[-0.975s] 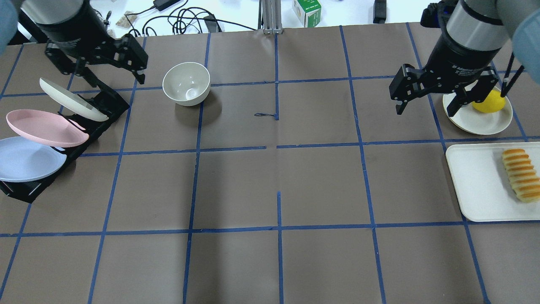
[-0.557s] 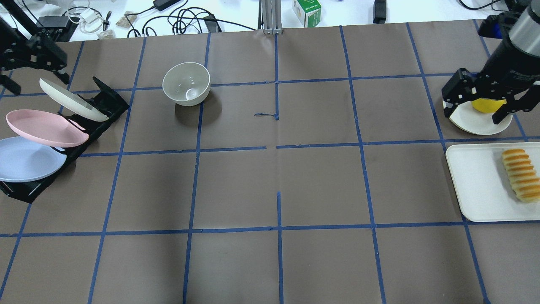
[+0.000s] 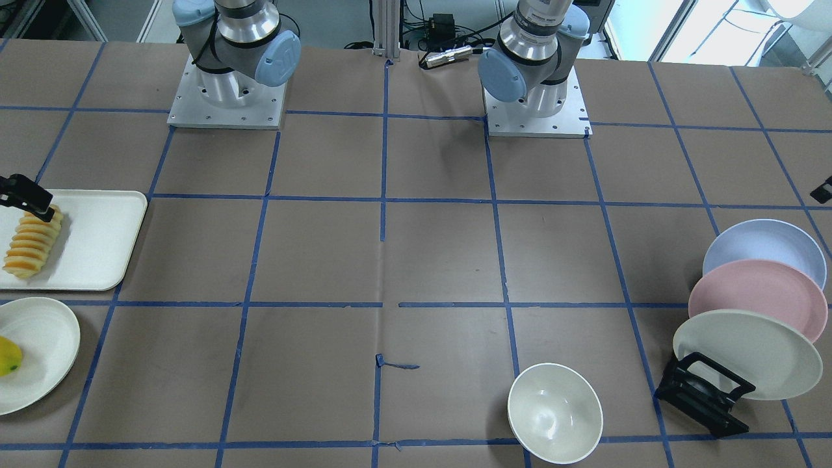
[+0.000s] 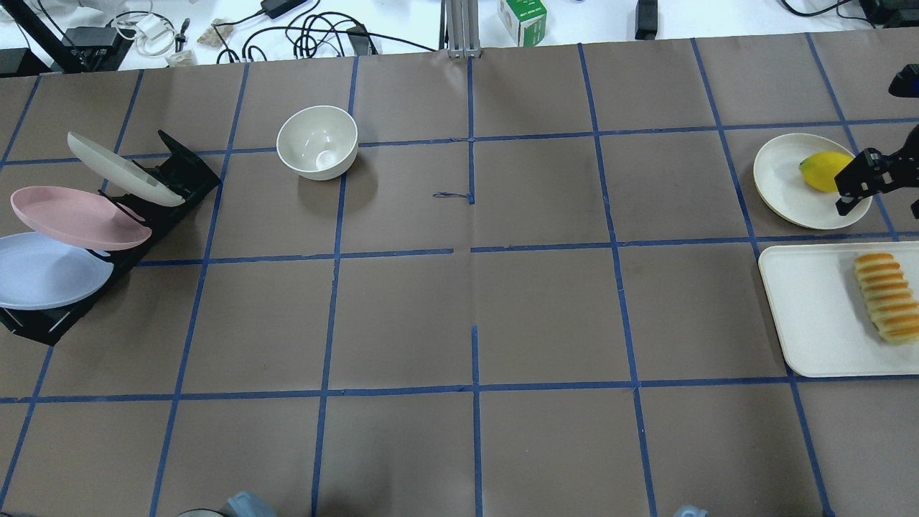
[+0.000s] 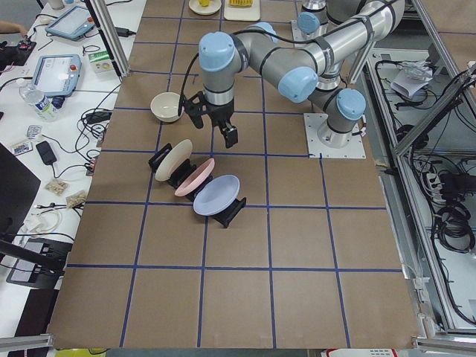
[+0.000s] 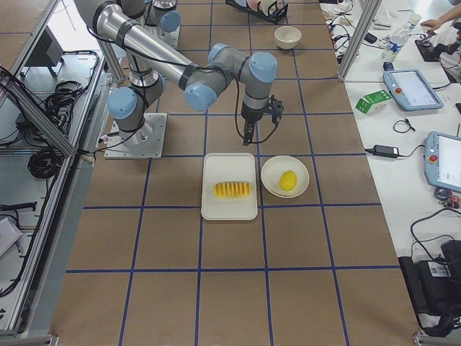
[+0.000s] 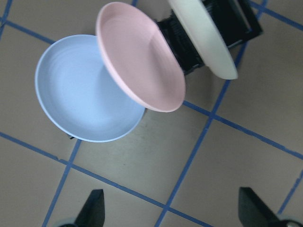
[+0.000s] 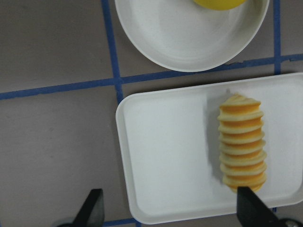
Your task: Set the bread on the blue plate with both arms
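Note:
The middle of the bread (image 3: 32, 240) (image 8: 243, 144) on the white tray, between its two ends, will be gripped by my right gripper.
The bread (image 4: 884, 296) lies on a white tray (image 4: 811, 309) at the right edge of the table; it also shows in the right wrist view (image 8: 241, 144). The blue plate (image 4: 43, 273) leans in a black rack (image 4: 179, 172) at the far left, the frontmost of three plates. My right gripper (image 8: 170, 215) is open and empty, high above the tray, and only its tip shows in the overhead view (image 4: 861, 183). My left gripper (image 7: 173, 213) is open and empty, high above the blue plate (image 7: 80, 90), and is out of the overhead view.
A pink plate (image 4: 72, 215) and a cream-white plate (image 4: 115, 169) stand behind the blue one in the rack. A white bowl (image 4: 317, 141) sits right of the rack. A cream plate (image 4: 779, 179) with a yellow fruit (image 4: 822, 171) is behind the tray.
Both arms have swung outward. The left gripper moved left, out of the overhead view. The right gripper moved right to the view's edge, uncovering the fruit plate.

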`<state>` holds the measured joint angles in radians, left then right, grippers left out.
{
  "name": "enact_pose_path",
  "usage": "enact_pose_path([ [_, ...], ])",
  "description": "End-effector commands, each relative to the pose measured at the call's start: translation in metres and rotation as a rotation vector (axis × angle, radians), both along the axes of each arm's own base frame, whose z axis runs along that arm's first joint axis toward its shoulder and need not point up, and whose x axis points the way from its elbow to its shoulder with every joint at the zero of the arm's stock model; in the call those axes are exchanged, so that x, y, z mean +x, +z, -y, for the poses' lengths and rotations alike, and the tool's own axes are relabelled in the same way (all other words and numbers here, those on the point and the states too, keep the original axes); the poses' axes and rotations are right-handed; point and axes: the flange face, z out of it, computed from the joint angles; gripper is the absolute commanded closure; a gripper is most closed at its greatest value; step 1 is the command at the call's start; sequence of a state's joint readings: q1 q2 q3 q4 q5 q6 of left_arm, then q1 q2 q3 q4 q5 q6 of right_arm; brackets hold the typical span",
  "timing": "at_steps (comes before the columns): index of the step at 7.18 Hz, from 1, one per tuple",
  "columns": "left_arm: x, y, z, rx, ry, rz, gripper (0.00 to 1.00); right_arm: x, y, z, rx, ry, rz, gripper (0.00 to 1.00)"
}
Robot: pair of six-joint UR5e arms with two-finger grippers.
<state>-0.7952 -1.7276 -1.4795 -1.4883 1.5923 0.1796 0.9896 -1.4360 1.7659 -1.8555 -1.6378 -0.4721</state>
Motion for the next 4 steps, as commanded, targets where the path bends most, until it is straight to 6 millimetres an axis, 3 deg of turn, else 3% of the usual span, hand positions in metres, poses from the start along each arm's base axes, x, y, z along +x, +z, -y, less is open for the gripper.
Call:
enact_pose_path([
  [1, 0.078, -0.077, -0.012, 0.012, 0.098, -0.011, 0.00, -0.069, -0.054, 0.006, -0.004, -0.007, -0.007, 0.00],
  [3, 0.098, -0.125, -0.005, 0.069, 0.111, -0.003, 0.03, -0.109, -0.095, 0.009, -0.017, -0.024, -0.023, 0.00],
  [4, 0.106, -0.141, -0.007, 0.132, 0.119, 0.020, 0.03, -0.112, -0.117, 0.009, 0.010, -0.030, -0.003, 0.00],
])
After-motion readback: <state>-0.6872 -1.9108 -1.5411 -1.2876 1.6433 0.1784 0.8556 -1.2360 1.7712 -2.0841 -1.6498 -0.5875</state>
